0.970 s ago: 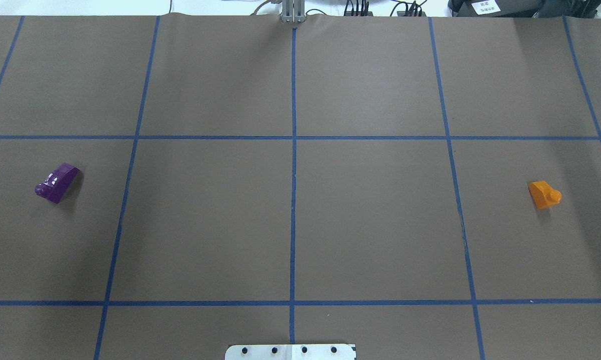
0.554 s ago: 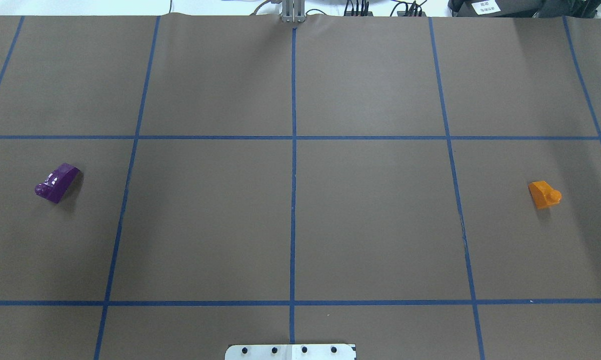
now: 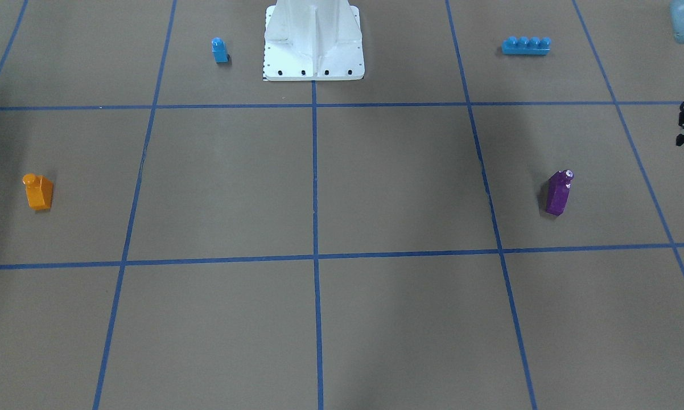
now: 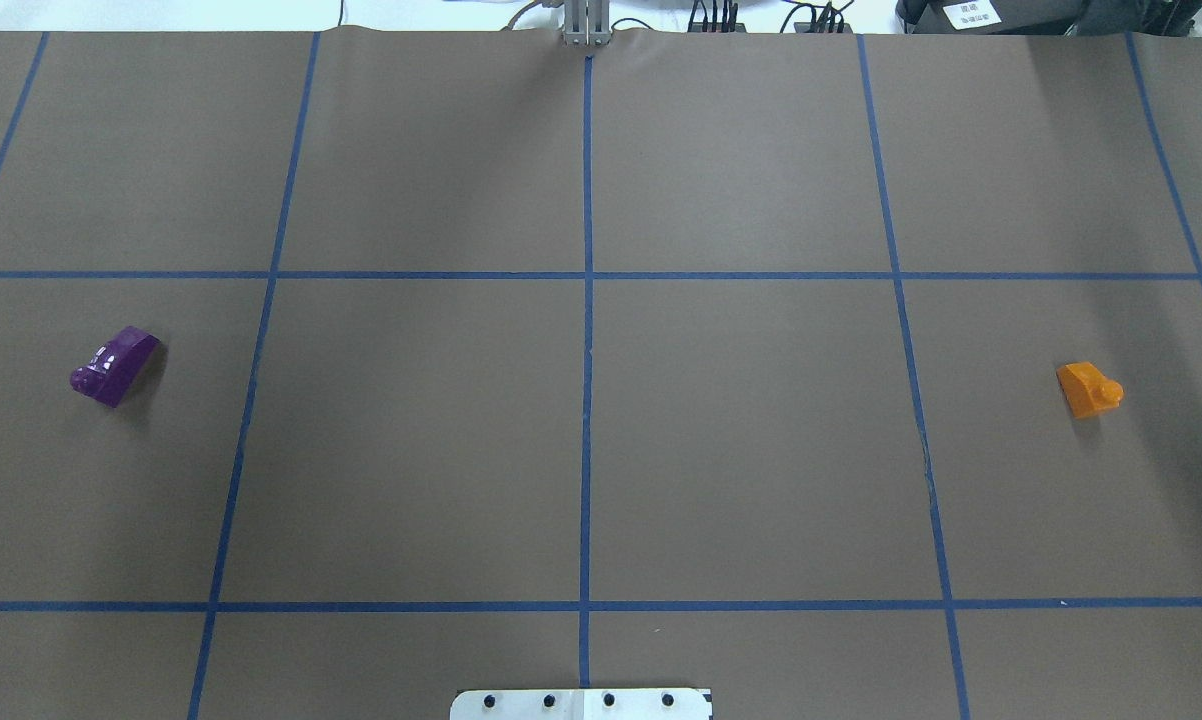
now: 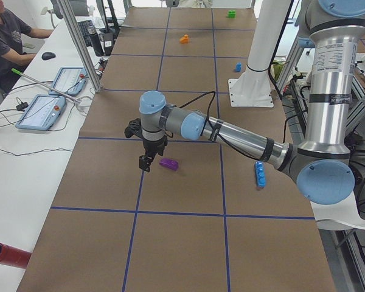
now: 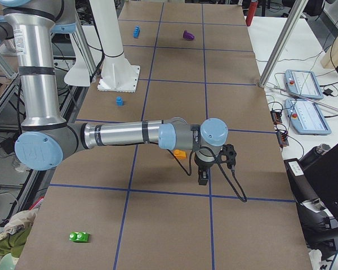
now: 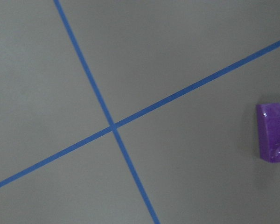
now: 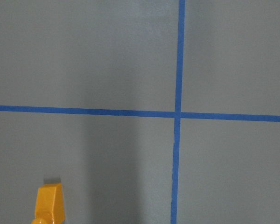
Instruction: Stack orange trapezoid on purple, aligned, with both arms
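Next, my left gripper closes on the studded end [image 3: 563, 177] [image 7: 278, 152] of the purple block and leaves the block's plain end sticking out.
The purple block [image 4: 113, 365] lies on the brown table at the left, and also shows in the front view [image 3: 559, 192] and the left wrist view [image 7: 272, 138]. The orange trapezoid [image 4: 1089, 389] stands at the far right, and also shows in the front view [image 3: 37, 191] and the right wrist view [image 8: 50, 204]. My left gripper [image 5: 145, 163] hangs just beside the purple block [image 5: 168, 163], toward the table's end. My right gripper [image 6: 203, 178] hangs close beside the orange trapezoid [image 6: 180, 153]. The left gripper is open; I cannot tell whether the right one is open or shut. Neither holds a block.
A small blue one-stud block [image 3: 219, 50] and a long blue brick [image 3: 525, 45] lie on either side of the white pedestal [image 3: 313, 42]. A green block [image 6: 79, 237] lies near the table's end. A seated person [image 5: 6, 36] and control pendants [image 5: 39, 112] are at the side desk.
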`<act>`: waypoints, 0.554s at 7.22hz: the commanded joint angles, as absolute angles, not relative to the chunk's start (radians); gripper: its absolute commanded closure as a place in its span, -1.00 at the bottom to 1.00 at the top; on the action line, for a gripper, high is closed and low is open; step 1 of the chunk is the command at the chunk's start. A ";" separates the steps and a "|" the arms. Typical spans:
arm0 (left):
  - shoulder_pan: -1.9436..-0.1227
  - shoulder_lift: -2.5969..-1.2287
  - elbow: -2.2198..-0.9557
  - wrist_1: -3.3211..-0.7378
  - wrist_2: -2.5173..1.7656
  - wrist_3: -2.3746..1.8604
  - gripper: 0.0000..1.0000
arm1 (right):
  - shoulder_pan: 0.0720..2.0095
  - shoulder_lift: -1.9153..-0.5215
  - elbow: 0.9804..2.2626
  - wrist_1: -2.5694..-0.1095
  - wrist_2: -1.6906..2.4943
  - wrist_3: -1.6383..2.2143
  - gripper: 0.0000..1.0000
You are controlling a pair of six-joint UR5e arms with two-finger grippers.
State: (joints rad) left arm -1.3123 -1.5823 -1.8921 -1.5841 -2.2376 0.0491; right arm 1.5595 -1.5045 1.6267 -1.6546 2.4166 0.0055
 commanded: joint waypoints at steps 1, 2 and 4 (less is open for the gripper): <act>-1.125 -1.572 -1.866 -1.794 -2.230 -0.330 -1.00 | 1.559 -1.516 1.620 -1.586 2.436 0.008 -1.00; -1.083 -1.571 -1.811 -1.904 -2.226 -0.410 -1.00 | 1.557 -1.516 1.620 -1.585 2.436 0.008 -1.00; -1.002 -1.572 -1.706 -2.052 -2.192 -0.472 -1.00 | 1.557 -1.516 1.620 -1.585 2.437 0.009 -1.00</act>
State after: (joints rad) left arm -1.0499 -1.5720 -1.7706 -1.9579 -2.2157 -0.4296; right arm 1.5573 -1.5152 1.6201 -1.5861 2.4366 0.0086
